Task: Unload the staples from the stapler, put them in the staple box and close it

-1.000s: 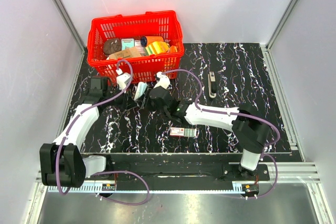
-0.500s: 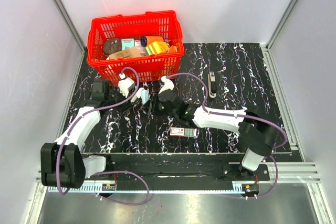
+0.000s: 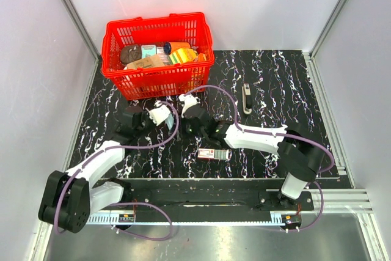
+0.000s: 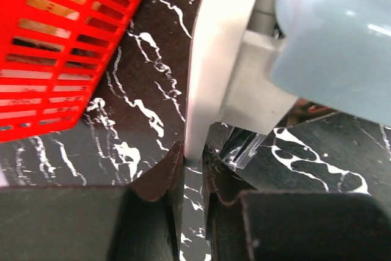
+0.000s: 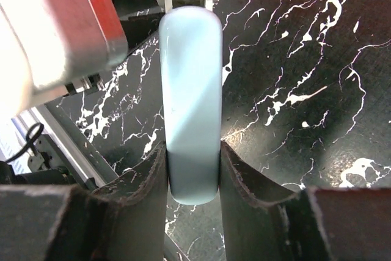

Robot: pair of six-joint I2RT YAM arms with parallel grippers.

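The robot's right gripper will release the stapler, now held off the black marble table, on the table (image 3: 175, 134) (image 5: 242, 112) between the red basket and the red-and-white box.
A pale blue stapler (image 5: 189, 102) with a white underside (image 4: 220, 59) is held off the black marble table between my two arms. My right gripper (image 5: 191, 169) is shut on the rear end of its blue body. My left gripper (image 4: 192, 163) is shut on the thin edge of its white part, with the blue body (image 4: 342, 47) to the right of that. From above, the stapler (image 3: 169, 120) shows as a small blue patch between the left gripper (image 3: 162, 116) and the right gripper (image 3: 186, 117). The staples are hidden.
A red basket (image 3: 157, 77) full of goods stands just behind both grippers. A small red-and-white box (image 3: 213, 154) lies on the table (image 3: 287, 90) in front of the right arm. A dark, narrow object (image 3: 246, 98) lies further right.
My left gripper has swung away from the basket, rightward and toward the near edge. The right gripper and stapler shifted slightly right. Both grips are unchanged.
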